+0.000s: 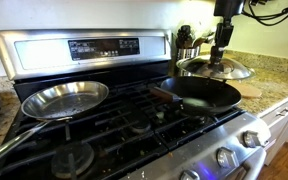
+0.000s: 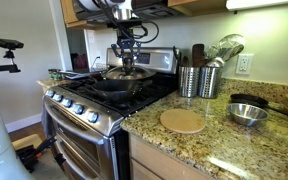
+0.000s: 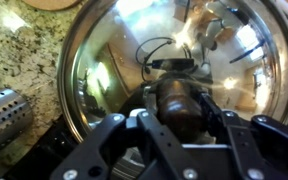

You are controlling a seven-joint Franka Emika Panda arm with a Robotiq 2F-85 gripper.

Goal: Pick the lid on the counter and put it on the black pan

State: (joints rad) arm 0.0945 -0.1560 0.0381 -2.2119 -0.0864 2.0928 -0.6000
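My gripper will let go of the lid over the open top of the black pan point(image 1: 203, 93), so that it rests on the pan's rim.
The lid point(image 1: 216, 69) is a shiny domed disc with a dark knob. My gripper point(image 1: 222, 52) is shut on that knob and holds the lid in the air, level, above the black pan point(image 1: 199, 92). In an exterior view the gripper point(image 2: 129, 60) and lid point(image 2: 124, 72) hang over the black pan point(image 2: 119, 83) on the stove. In the wrist view the lid point(image 3: 104, 50) fills the frame and the gripper point(image 3: 179, 105) clamps the knob from both sides. The granite counter point(image 1: 274, 75) lies to the right of the stove.
A silver pan point(image 1: 64, 98) sits on the stove's left burner. Perforated metal utensil holders point(image 2: 198, 80) stand on the counter point(image 2: 214, 140) beside the stove, with a round cork trivet point(image 2: 182, 121) and a steel bowl point(image 2: 248, 113). The stove's back panel point(image 1: 94, 48) rises behind.
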